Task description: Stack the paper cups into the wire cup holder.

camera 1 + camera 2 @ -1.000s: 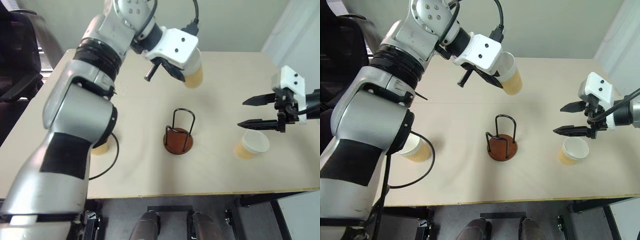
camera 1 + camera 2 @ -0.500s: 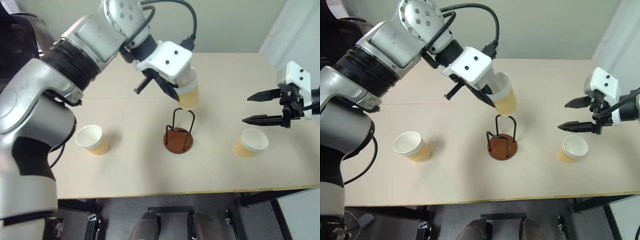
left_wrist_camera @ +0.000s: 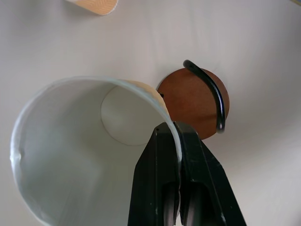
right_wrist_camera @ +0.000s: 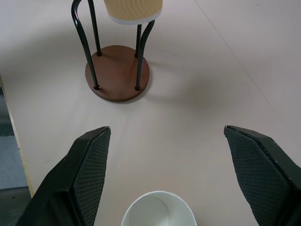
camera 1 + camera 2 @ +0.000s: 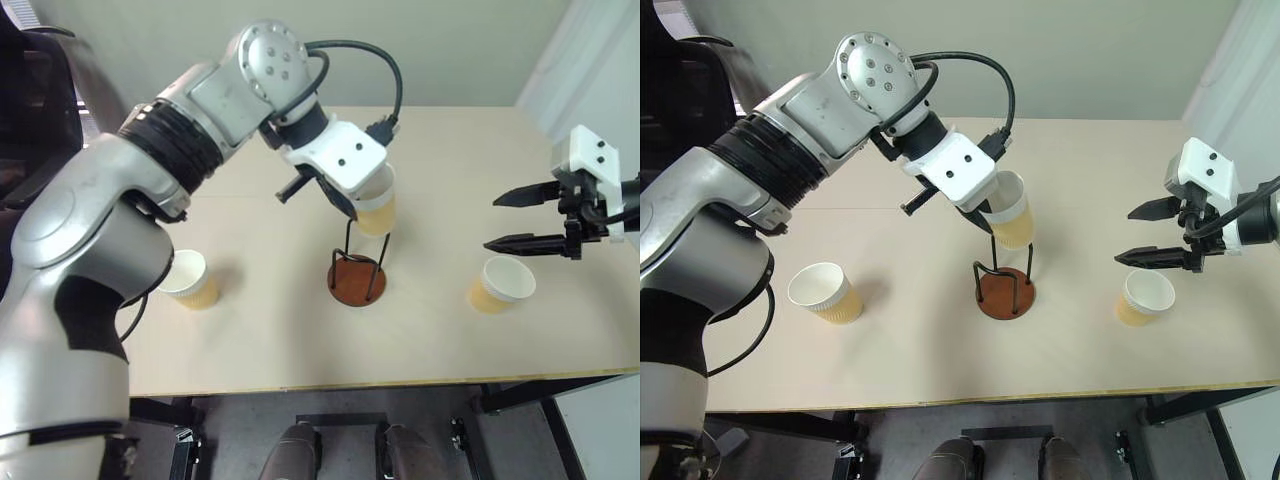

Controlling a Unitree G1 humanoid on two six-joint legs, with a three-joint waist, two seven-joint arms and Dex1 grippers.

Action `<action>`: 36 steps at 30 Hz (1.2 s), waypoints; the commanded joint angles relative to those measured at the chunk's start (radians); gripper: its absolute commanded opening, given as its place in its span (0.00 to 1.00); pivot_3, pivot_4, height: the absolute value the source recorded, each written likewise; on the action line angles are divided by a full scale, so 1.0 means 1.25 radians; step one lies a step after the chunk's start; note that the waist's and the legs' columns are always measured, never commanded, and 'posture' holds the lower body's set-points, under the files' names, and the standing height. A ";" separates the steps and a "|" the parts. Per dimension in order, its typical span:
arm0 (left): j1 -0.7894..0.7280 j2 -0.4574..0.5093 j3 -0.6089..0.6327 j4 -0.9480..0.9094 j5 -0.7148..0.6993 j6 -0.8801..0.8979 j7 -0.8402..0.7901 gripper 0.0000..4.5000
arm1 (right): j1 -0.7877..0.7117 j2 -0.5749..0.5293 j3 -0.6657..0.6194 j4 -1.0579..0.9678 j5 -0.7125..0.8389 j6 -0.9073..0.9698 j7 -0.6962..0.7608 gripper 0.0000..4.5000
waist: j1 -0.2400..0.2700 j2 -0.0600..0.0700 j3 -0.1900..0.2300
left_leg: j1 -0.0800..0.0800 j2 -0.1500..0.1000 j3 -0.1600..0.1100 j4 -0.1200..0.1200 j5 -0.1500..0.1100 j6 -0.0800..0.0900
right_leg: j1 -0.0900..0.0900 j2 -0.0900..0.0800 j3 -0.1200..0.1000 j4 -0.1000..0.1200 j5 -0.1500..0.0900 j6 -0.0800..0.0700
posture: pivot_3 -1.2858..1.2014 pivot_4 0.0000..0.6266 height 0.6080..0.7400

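The robot's left gripper will set the tan paper cup down on the brown disc base (image 5: 357,278) (image 3: 194,102) between the black loops.
My left gripper (image 3: 175,128) is shut on the rim of a tan paper cup (image 5: 375,208), one finger inside and one outside. The cup hangs tilted, its bottom (image 4: 133,10) at the top of the black loops of the wire cup holder (image 5: 357,280), whose brown disc base (image 3: 200,106) shows beneath it. A second cup (image 5: 503,285) stands upright at the right. Just above and behind that cup, my right gripper (image 5: 491,222) is open with nothing between its fingers. A third cup (image 5: 823,292) stands at the left.
The light wooden table (image 5: 300,350) has its front edge close to me. A dark chair (image 5: 35,120) stands off the table's left side. Bare tabletop lies behind the holder and between the holder and each standing cup.
My left arm has brought the held cup down and toward me, from above the back of the table to the top of the holder's loops. The right gripper has stayed put.
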 commanded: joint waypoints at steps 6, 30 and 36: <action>-0.004 0.037 -0.028 -0.065 -0.044 0.011 -0.025 0.01 | -0.007 -0.017 -0.033 -0.014 0.005 0.002 0.003 0.87 | 0.000 0.001 0.000 | 0.000 0.000 0.000 0.000 0.001 -0.001 | 0.000 0.000 0.000 -0.001 0.000 0.000 | 0.52 0.24 1.00; 0.065 -0.037 0.081 0.000 0.091 -0.075 -0.025 0.14 | 0.004 -0.004 -0.038 -0.025 0.011 0.004 -0.017 0.87 | 0.003 0.001 0.000 | 0.000 0.000 0.000 0.000 -0.001 0.001 | 0.000 -0.001 0.000 -0.001 0.000 0.000 | 0.52 0.24 1.00; 0.069 -0.039 0.092 -0.003 0.091 -0.070 -0.025 0.61 | 0.009 -0.005 -0.041 -0.029 0.014 0.007 -0.021 0.87 | 0.002 0.001 0.000 | 0.000 0.000 0.000 0.000 -0.001 0.002 | 0.000 -0.001 0.001 -0.001 0.000 0.000 | 0.52 0.24 1.00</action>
